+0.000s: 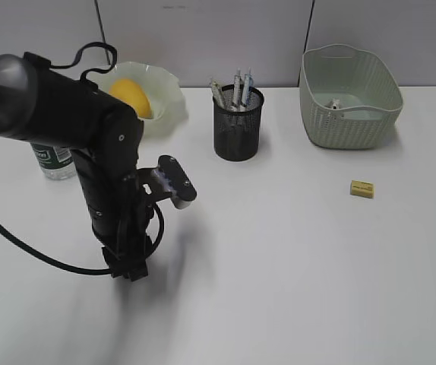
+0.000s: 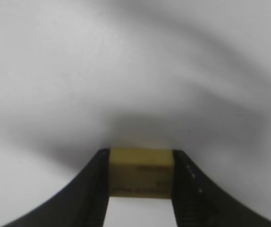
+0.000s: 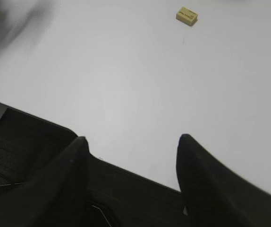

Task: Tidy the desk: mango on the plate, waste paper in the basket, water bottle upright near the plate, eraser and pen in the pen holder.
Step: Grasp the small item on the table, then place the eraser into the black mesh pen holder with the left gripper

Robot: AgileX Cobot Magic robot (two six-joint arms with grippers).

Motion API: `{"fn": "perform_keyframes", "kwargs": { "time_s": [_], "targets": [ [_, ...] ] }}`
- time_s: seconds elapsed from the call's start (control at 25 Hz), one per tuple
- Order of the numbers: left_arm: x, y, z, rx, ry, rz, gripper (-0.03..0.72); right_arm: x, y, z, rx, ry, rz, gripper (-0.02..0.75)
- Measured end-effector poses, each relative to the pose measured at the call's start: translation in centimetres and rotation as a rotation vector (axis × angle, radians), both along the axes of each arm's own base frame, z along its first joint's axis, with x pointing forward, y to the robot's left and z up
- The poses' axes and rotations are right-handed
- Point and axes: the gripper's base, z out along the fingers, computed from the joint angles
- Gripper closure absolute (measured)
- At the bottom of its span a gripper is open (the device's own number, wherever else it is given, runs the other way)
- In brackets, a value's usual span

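The robot's left gripper needs to release the yellow eraser among the pens inside the black pen holder (image 1: 238, 114).
My left gripper (image 2: 140, 156) is shut on a small yellow eraser (image 2: 140, 174), low over the white desk (image 1: 294, 258); in the exterior view the gripper (image 1: 131, 268) points down at front left and hides that eraser. A second yellow eraser (image 1: 361, 188) lies at the right, and it also shows in the right wrist view (image 3: 186, 15). My right gripper (image 3: 133, 138) is open and empty over the desk's front edge. The mango (image 1: 131, 95) lies in the plate (image 1: 169, 85). The pen holder (image 1: 238, 129) holds pens. The water bottle (image 1: 53, 161) stands upright behind my left arm.
The basket (image 1: 349, 99) stands at back right with a small white wad of waste paper (image 1: 333, 104) inside. A grey partition wall runs behind the desk. My left arm's cable loops at the left edge of the desk.
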Motion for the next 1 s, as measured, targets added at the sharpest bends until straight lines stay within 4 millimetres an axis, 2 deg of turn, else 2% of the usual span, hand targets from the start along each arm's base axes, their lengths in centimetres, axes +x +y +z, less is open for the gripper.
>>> {"fn": "perform_keyframes", "kwargs": {
  "time_s": [0.2, 0.28, 0.72, 0.88, 1.0],
  "targets": [
    [0.3, -0.5, 0.6, -0.004, 0.017, 0.043, 0.381, 0.0, 0.0, 0.0, 0.000, 0.000, 0.000, 0.275],
    [0.6, -0.8, 1.6, -0.007, 0.022, 0.058, 0.381, 0.0, 0.0, 0.0, 0.000, 0.000, 0.000, 0.275],
    [3.3, -2.9, 13.0, -0.194, -0.205, 0.066, 0.382, 0.0, 0.0, 0.0, 0.000, -0.001, 0.000, 0.278],
    [4.3, -3.7, 16.6, -0.272, -0.296, 0.066, 0.382, 0.0, 0.0, 0.0, 0.000, -0.001, 0.000, 0.278],
    [4.9, -4.3, 18.5, -0.337, -0.365, 0.066, 0.382, 0.0, 0.0, 0.0, 0.000, -0.001, 0.000, 0.278]
  ]
}}
